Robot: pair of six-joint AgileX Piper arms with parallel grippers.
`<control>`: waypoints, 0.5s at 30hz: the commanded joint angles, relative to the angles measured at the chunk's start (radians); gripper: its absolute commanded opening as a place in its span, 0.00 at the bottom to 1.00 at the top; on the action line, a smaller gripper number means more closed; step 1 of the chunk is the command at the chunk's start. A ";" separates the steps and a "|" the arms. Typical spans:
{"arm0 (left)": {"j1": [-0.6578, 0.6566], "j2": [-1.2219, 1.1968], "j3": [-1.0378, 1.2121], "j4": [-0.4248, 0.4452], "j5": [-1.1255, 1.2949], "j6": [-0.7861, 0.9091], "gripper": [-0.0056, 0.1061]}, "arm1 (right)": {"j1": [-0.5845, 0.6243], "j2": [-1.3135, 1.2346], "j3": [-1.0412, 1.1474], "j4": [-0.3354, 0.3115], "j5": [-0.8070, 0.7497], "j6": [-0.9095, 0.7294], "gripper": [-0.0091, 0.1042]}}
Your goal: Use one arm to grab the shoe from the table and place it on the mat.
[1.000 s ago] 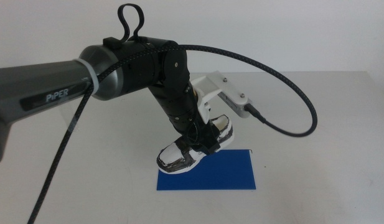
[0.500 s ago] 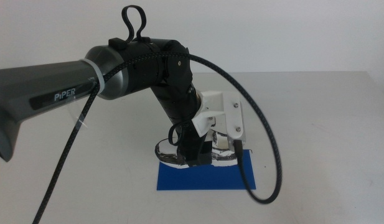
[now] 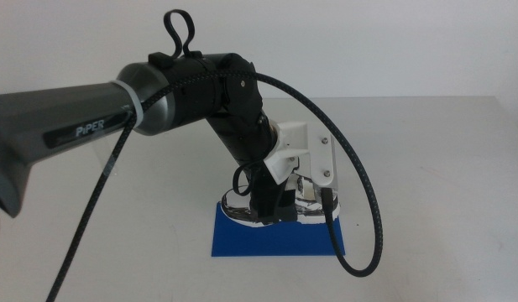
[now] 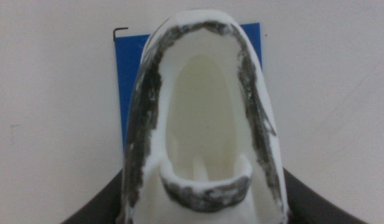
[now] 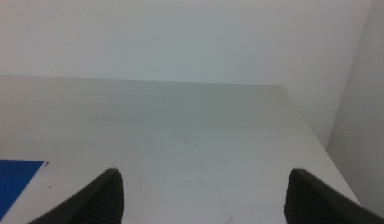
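The shoe will lie along the length of the blue mat when my left gripper releases it in the middle of the blue mat [image 3: 278,229].
The dark grey arm [image 3: 91,122] reaches in from the left. Its left gripper [image 3: 271,205] is shut on the shoe [image 3: 238,207], a white sneaker with black patches, one jaw on each side. The shoe is low over the back half of the blue mat [image 3: 275,242], level, and is still held above it. In the left wrist view the shoe [image 4: 204,112] fills the picture with its opening facing the camera, the left gripper [image 4: 201,208] around it and the mat [image 4: 128,81] beneath. The right gripper [image 5: 210,199] is open and empty over the table, out of the middle view.
The white table [image 3: 426,168] surrounds the mat, with its far edge against a white wall. A black cable [image 3: 368,226] loops from the wrist camera mount [image 3: 313,159] down past the mat's right end. The mat's corner [image 5: 11,180] shows in the right wrist view.
The left arm has turned the shoe from a slant to lie along the mat and shifted it a little, at about the same height. The wrist has turned, and the cable loop has swung down to the left.
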 commanded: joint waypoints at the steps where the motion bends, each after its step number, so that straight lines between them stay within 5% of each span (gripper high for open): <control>1: -0.002 -0.039 -0.030 -0.042 -0.023 0.000 0.20 | -0.005 -0.020 -0.010 -0.008 -0.079 -0.013 0.67; 15: -0.001 0.051 -0.028 -0.039 -0.034 0.000 0.20 | -0.005 -0.020 -0.010 -0.008 -0.079 -0.013 0.67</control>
